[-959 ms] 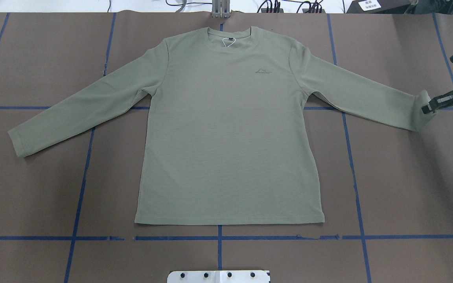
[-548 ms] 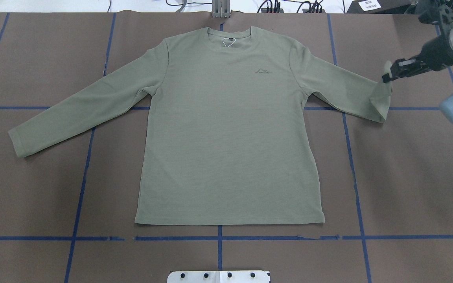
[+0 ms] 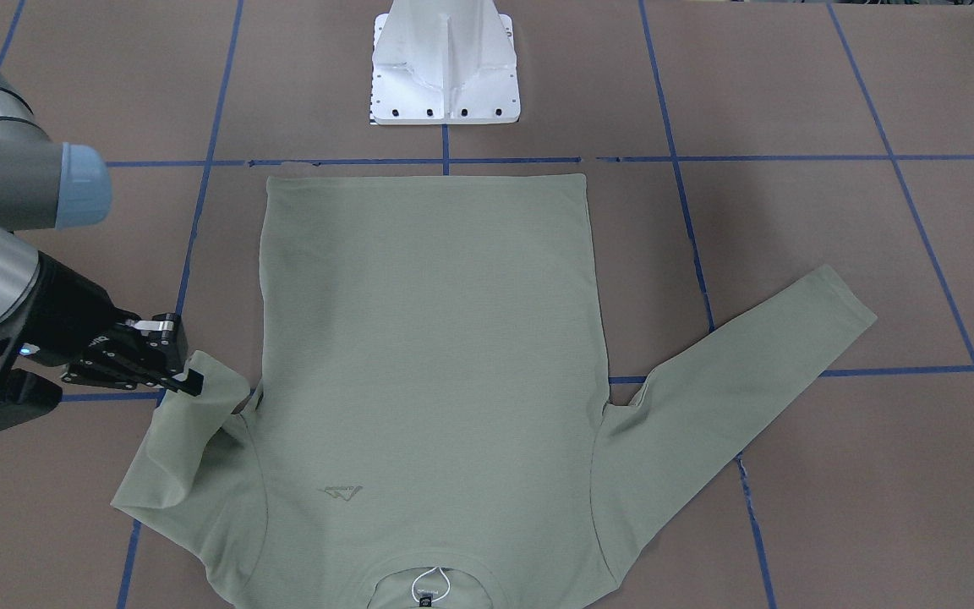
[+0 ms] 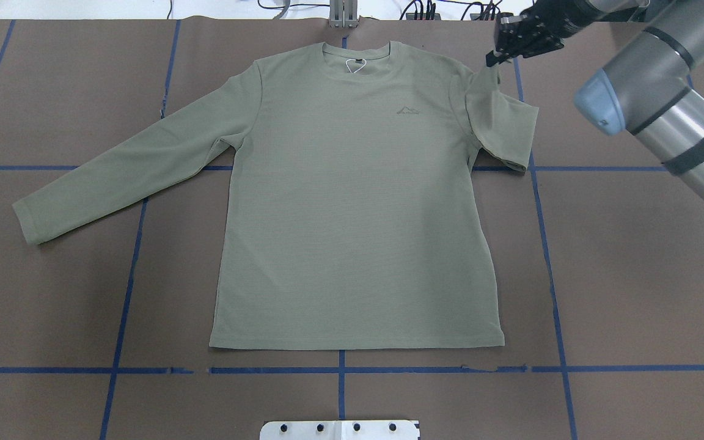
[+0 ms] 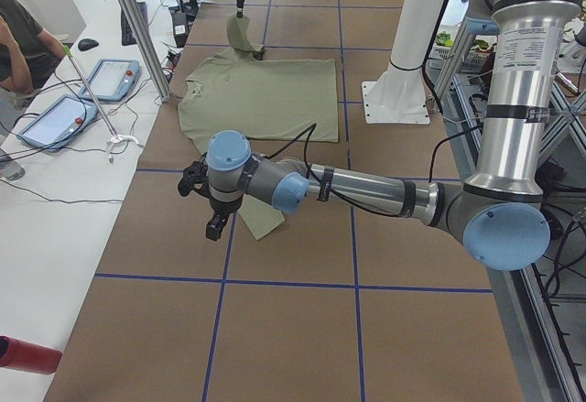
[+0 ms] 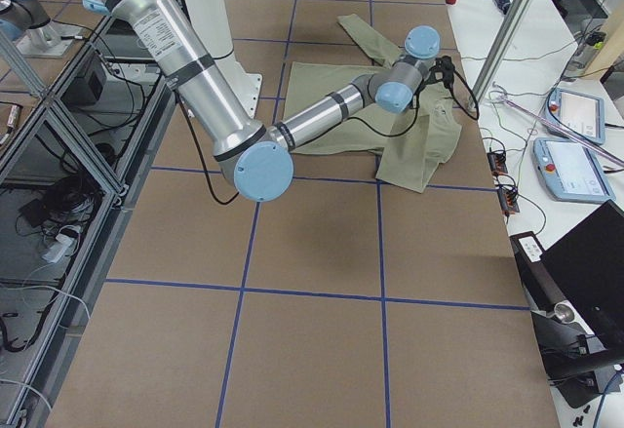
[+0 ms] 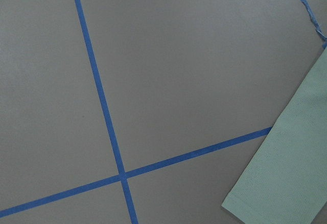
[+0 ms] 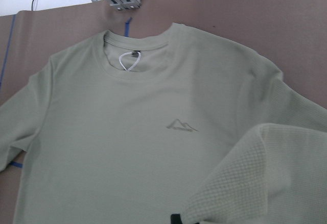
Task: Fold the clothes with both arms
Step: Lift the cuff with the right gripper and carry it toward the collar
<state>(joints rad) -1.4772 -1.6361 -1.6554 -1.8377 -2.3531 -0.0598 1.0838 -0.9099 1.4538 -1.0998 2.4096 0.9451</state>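
Observation:
Next, my right gripper releases the sleeve cuff, now lifted near the shoulder, on the shirt, just inside the armpit of the stretched-out sleeve (image 3: 584,421) (image 8: 37,142).
The pale sage-green shirt (image 4: 352,201) lies flat, front up, neck at the far edge. My right gripper (image 4: 495,58) is shut on the cuff of the shirt's right-hand sleeve (image 4: 502,122) and holds it lifted near the shoulder, so the sleeve is doubled back. It also shows in the front-facing view (image 3: 187,376). The other sleeve (image 4: 126,165) lies stretched out flat. My left gripper (image 5: 214,228) shows only in the exterior left view, held up away from that sleeve's cuff (image 5: 265,223); it is open and empty. The left wrist view shows that cuff (image 7: 286,183) and no fingers.
The white pedestal base (image 3: 445,68) stands at the near table edge. Blue tape lines (image 4: 126,275) cross the brown table. An aluminium post (image 4: 343,15) and cables sit at the far edge. An operator's tablets (image 5: 55,118) lie on a side desk.
My right gripper has carried the sleeve cuff from the far right up and leftward to the shoulder. The sleeve went from stretched out to doubled back. The rest of the shirt has not moved.

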